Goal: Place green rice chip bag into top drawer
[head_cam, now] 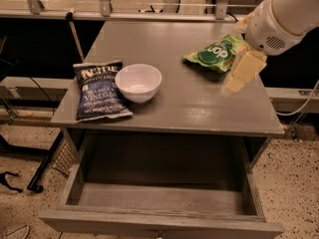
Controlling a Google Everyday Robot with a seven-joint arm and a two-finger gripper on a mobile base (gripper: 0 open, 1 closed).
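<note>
I move my gripper to the green rice chip bag next and close it on the bag's end [229, 54] that is farthest from the white bowl.
The green rice chip bag [217, 54] lies flat on the gray table top [189, 103] at the back right. My gripper [233, 84] hangs from the white arm [279, 19] just right of the bag and a little in front of it, pointing down at the table near the bag's right edge. It holds nothing that I can see. The top drawer [159, 227] is pulled wide open below the table's front edge, and nothing shows inside it.
A white bowl [138, 81] stands left of the table's middle. A dark blue chip bag [99, 89] lies at the table's front left, next to the bowl. Rails and cables run behind the table, and speckled floor lies on both sides.
</note>
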